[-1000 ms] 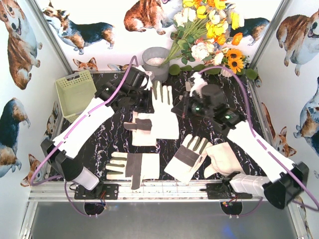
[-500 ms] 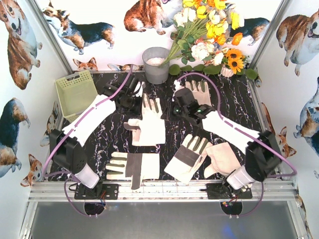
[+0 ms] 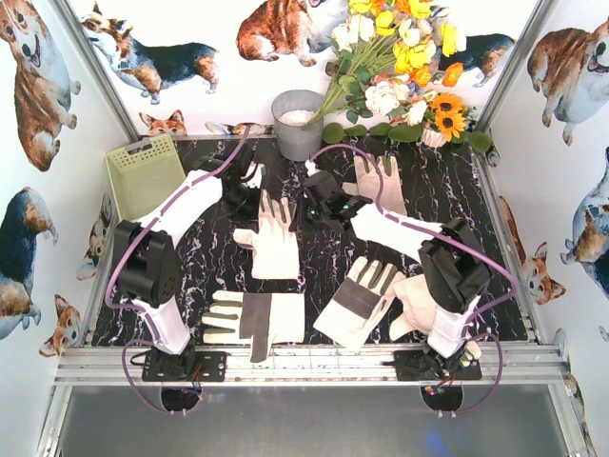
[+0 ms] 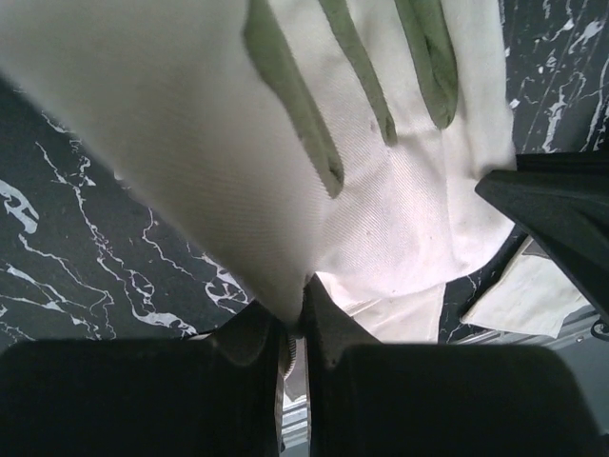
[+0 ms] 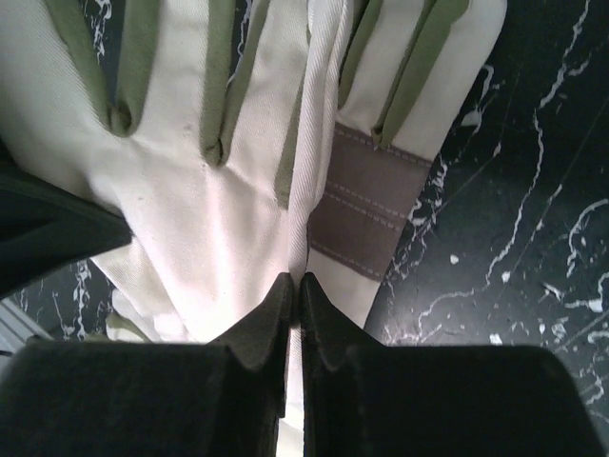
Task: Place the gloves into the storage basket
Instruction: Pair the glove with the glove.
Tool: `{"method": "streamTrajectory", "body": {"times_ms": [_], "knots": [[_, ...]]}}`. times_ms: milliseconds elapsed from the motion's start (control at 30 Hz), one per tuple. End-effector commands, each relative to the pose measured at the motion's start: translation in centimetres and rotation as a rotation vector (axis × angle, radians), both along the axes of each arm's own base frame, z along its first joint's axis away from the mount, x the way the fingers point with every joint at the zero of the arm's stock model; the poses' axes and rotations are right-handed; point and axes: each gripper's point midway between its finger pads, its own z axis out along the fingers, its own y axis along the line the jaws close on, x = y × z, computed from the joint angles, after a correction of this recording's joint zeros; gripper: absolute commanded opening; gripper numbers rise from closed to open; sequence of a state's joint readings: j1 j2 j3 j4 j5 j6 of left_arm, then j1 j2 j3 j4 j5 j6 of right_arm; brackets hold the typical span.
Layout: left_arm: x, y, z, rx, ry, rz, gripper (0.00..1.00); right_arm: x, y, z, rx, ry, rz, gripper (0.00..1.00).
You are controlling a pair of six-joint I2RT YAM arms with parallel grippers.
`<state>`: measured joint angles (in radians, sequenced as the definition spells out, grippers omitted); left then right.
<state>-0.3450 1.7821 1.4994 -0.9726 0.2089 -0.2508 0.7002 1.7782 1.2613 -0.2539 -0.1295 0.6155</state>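
Observation:
The top glove is bunched in my left gripper, outer finger raised off the lower glove; I will lay it flat, pinching nearer that finger's base point(image 4: 285, 205).
Both grippers pinch one cream-white glove point(image 3: 270, 236) in the middle of the table, its fingers pointing to the back. My left gripper point(image 3: 249, 193) is shut on its fabric point(image 4: 362, 209) at the left edge. My right gripper point(image 3: 312, 206) is shut on a fold of the same glove point(image 5: 219, 219) at the right. A second glove with a grey-brown patch point(image 5: 366, 205) lies under it. More gloves lie at the back point(image 3: 377, 181), front left point(image 3: 249, 320), front middle point(image 3: 359, 299) and front right point(image 3: 424, 303). The pale yellow-green storage basket point(image 3: 145, 172) stands at the back left; no glove shows in it.
A round grey bucket point(image 3: 298, 123) stands at the back centre beside a bunch of flowers point(image 3: 400, 67). Walls with dog pictures close in the left, right and back sides. A metal rail point(image 3: 304, 367) runs along the front edge.
Both arms have swung left and drawn in, carrying the pinched glove leftward toward the basket side. The glove at the back, behind the right arm, has come into view.

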Motion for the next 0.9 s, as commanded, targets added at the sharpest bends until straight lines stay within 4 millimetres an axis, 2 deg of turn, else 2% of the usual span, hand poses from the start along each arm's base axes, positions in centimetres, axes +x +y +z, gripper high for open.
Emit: {"method": "streamTrajectory", "body": {"times_ms": [0, 167, 300, 500, 867], "knots": [[0.8, 0.4, -1.1, -0.035, 0.029, -0.036, 0.0, 2.9, 2.1, 2.9, 0.042, -0.1, -0.008, 0.0], [1.3, 1.3, -2.5, -0.029, 0.061, -0.055, 0.0, 3.4, 2.6, 1.3, 0.017, -0.047, -0.024, 0.0], [1.9, 1.4, -3.0, -0.055, 0.059, -0.074, 0.01, 3.5, 2.1, 0.3, -0.022, -0.01, -0.06, 0.0], [2.5, 1.8, -3.8, -0.073, 0.065, -0.091, 0.04, 3.0, 2.2, -0.5, -0.027, 0.068, -0.088, 0.0], [4.2, 1.6, -5.7, -0.091, 0.041, -0.102, 0.06, 3.2, 1.4, -1.7, -0.064, 0.07, -0.139, 0.0]]}}
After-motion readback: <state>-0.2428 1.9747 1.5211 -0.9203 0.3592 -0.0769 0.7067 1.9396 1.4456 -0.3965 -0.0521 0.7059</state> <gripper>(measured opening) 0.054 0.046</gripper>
